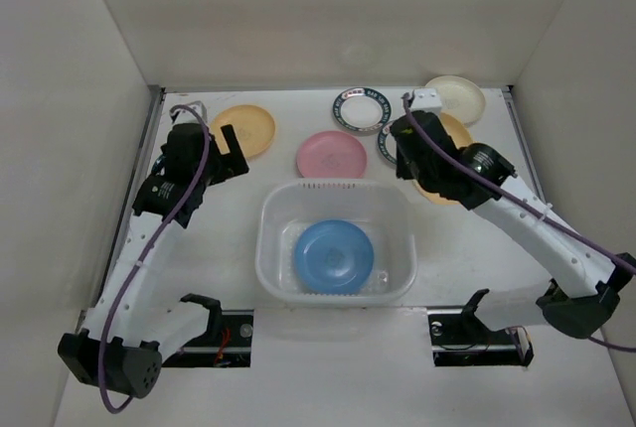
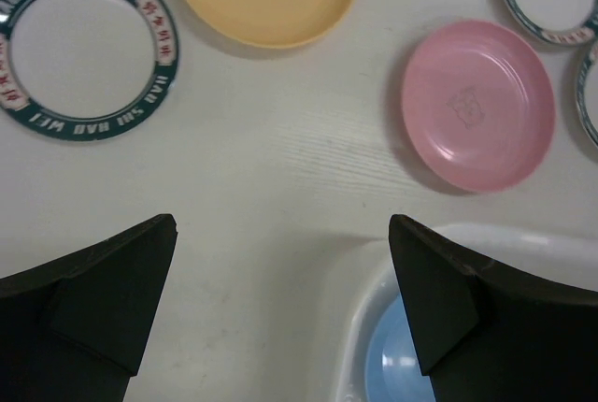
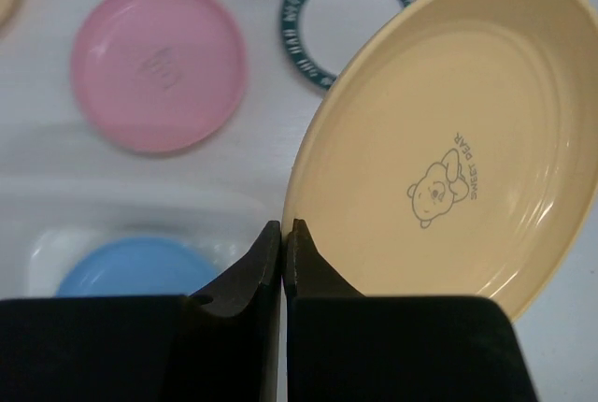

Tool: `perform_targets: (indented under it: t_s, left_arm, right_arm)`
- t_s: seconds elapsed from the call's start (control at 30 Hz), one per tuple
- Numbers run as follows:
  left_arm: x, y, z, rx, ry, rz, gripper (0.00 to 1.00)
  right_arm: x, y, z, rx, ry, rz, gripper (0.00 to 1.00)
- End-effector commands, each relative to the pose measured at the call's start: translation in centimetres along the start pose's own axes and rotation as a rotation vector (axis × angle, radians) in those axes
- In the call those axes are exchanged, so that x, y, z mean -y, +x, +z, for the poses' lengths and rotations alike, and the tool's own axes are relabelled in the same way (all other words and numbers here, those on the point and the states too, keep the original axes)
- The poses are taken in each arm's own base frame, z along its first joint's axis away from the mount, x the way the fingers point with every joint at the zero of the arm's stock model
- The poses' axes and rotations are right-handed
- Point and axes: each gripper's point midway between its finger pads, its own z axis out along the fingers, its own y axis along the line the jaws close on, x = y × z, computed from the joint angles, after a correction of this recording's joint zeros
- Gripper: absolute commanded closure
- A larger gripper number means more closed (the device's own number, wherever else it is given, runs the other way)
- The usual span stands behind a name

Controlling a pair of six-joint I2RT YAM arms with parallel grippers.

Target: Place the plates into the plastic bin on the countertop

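Next, my right gripper lets go of the yellow-orange plate on top of the blue plate (image 1: 337,257) (image 3: 138,282) in the plastic bin.
The plastic bin (image 1: 264,246) stands mid-counter with a blue plate (image 1: 334,255) lying in it. My right gripper (image 3: 283,232) is shut on the rim of a yellow-orange plate (image 3: 439,140) and holds it tilted, off the countertop, behind the bin's right corner (image 1: 445,167). My left gripper (image 2: 280,243) is open and empty above the countertop at the bin's back left corner (image 2: 374,280). A pink plate (image 1: 331,154), another yellow-orange plate (image 1: 248,129), a green-rimmed plate (image 1: 362,109) and a cream plate (image 1: 459,97) lie behind the bin.
A second green-rimmed plate (image 3: 346,9) lies partly under the held plate. A third (image 2: 79,51) lies at the far left, mostly hidden by the left arm in the top view. White walls (image 1: 79,99) enclose the countertop.
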Motion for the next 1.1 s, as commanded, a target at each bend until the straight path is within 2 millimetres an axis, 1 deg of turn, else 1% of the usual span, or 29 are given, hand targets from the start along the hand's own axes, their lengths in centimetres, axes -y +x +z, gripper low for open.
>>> perform_targets:
  t_s: [0.0, 0.03, 0.13, 0.2, 0.27, 0.3, 0.4, 0.5, 0.63, 0.77, 0.83, 0.97, 1.07]
  left_arm:
    - [-3.3, -1.4, 0.2, 0.074, -0.111, -0.110, 0.00]
    - [-4.5, -1.5, 0.3, 0.086, -0.145, -0.142, 0.00]
    - [-7.0, -1.6, 0.2, 0.117, -0.218, -0.218, 0.00]
    - [-7.9, -1.6, 0.1, 0.128, -0.247, -0.245, 0.00]
    - [-8.1, -1.5, 0.1, 0.137, -0.253, -0.259, 0.00]
    - [-8.2, -1.4, 0.1, 0.138, -0.255, -0.263, 0.00]
    - [-8.4, -1.1, 0.2, 0.137, -0.262, -0.275, 0.00]
    - [-8.9, -0.7, 0.5, 0.132, -0.278, -0.281, 0.00]
    - [-9.4, -0.3, 0.7, 0.133, -0.289, -0.300, 0.00]
    - [-9.9, -0.2, 0.4, 0.150, -0.307, -0.320, 0.00]
    - [-10.2, -0.2, 0.1, 0.163, -0.318, -0.326, 0.00]
    - [-10.2, 0.3, 0.1, 0.150, -0.321, -0.322, 0.00]
    - [-10.2, 0.6, 0.0, 0.149, -0.320, -0.324, 0.00]
  right_arm:
    - [-3.7, 1.2, -3.9, -0.047, -0.103, -0.107, 1.00]
    - [-5.5, 1.3, -4.9, -0.050, -0.158, -0.117, 1.00]
    - [-10.5, 2.0, -7.5, -0.075, -0.315, -0.154, 1.00]
    - [-13.6, 3.3, -8.5, -0.105, -0.402, -0.193, 1.00]
    - [-16.5, 5.0, -8.8, -0.142, -0.467, -0.246, 1.00]
    - [-17.5, 5.7, -8.8, -0.156, -0.487, -0.266, 1.00]
    - [-20.0, 8.1, -8.5, -0.201, -0.534, -0.317, 1.00]
    - [-22.2, 11.1, -7.7, -0.255, -0.582, -0.377, 1.00]
    - [-24.3, 15.3, -6.2, -0.322, -0.616, -0.460, 1.00]
    - [-25.1, 18.1, -4.5, -0.347, -0.609, -0.504, 1.00]
    - [-25.3, 19.1, -4.1, -0.359, -0.613, -0.521, 1.00]
    - [-25.3, 20.1, -2.9, -0.357, -0.594, -0.565, 0.98]
    - [-25.2, 21.1, -2.2, -0.363, -0.575, -0.585, 0.93]
